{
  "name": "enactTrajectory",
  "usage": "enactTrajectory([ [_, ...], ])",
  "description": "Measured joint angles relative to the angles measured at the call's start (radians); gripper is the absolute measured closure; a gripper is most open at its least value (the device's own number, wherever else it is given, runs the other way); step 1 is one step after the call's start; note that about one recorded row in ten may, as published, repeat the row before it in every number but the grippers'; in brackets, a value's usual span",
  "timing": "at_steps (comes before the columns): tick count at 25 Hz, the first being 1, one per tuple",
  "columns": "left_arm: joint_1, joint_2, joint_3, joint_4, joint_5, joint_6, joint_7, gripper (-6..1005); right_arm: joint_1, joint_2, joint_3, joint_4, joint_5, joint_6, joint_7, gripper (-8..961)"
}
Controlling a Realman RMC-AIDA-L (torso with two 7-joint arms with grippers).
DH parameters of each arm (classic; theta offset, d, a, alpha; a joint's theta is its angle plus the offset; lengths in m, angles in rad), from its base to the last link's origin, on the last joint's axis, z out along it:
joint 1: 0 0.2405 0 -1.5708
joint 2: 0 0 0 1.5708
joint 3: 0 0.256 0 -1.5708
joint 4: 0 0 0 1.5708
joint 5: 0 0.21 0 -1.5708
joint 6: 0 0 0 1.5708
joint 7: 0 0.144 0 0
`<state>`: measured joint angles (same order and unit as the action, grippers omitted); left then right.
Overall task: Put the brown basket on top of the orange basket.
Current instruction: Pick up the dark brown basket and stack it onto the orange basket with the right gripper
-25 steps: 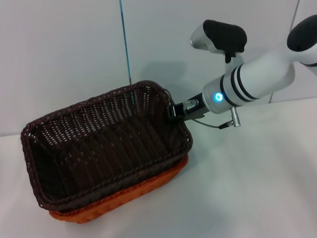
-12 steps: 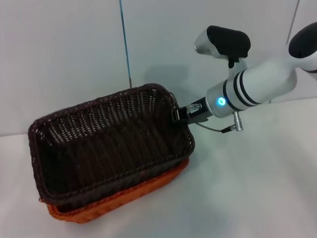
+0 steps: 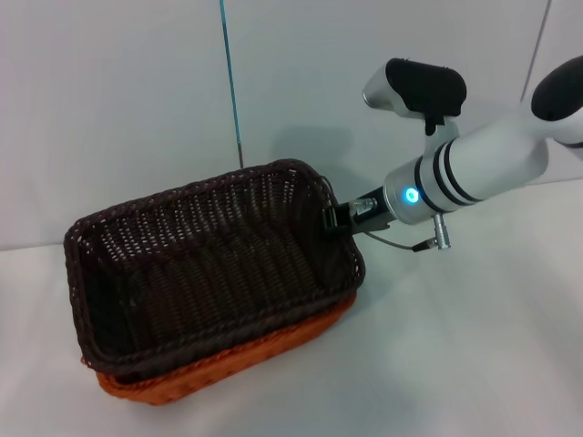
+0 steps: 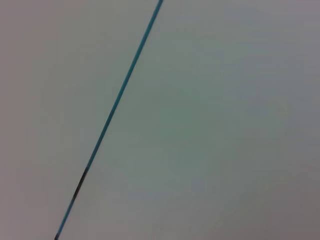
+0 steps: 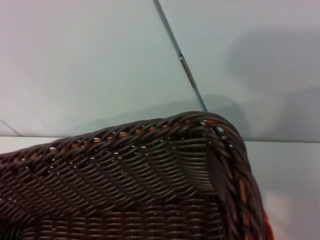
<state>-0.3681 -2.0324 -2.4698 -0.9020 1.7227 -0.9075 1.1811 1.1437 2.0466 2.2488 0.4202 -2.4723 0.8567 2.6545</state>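
Observation:
Next, I release the brown basket from my right gripper nested down inside the orange basket [image 3: 230, 267], in front of the blue seam on the white panel behind the baskets.
The brown basket [image 3: 209, 264] sits nested in the orange basket [image 3: 239, 358] at the left centre of the white table in the head view. Only the orange basket's lower band shows under it. My right gripper [image 3: 333, 221] is at the brown basket's right short rim, shut on that rim, with its arm reaching in from the upper right. The right wrist view looks along the brown basket [image 5: 140, 170] from that rim, and a sliver of the orange basket [image 5: 268, 231] shows beside it. My left gripper appears in no view; its wrist camera faces only the wall.
The white table [image 3: 455, 364] stretches to the right and in front of the baskets. Behind them stands a pale wall with a thin blue vertical seam [image 3: 230, 82]. A short cable and plug [image 3: 428, 244] hang under my right wrist.
My right gripper has shifted right, taking the brown basket with it. The basket's left end has come down, so it now sits lower and more squarely over the orange one.

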Motion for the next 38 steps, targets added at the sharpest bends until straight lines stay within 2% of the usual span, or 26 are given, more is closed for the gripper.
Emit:
enactTrajectory([
  [38, -0.003, 0.001, 0.002, 0.014, 0.005, 0.006, 0.003, 144, 0.0, 0.001, 0.0, -0.082, -0.002, -0.112, -0.018, 772],
])
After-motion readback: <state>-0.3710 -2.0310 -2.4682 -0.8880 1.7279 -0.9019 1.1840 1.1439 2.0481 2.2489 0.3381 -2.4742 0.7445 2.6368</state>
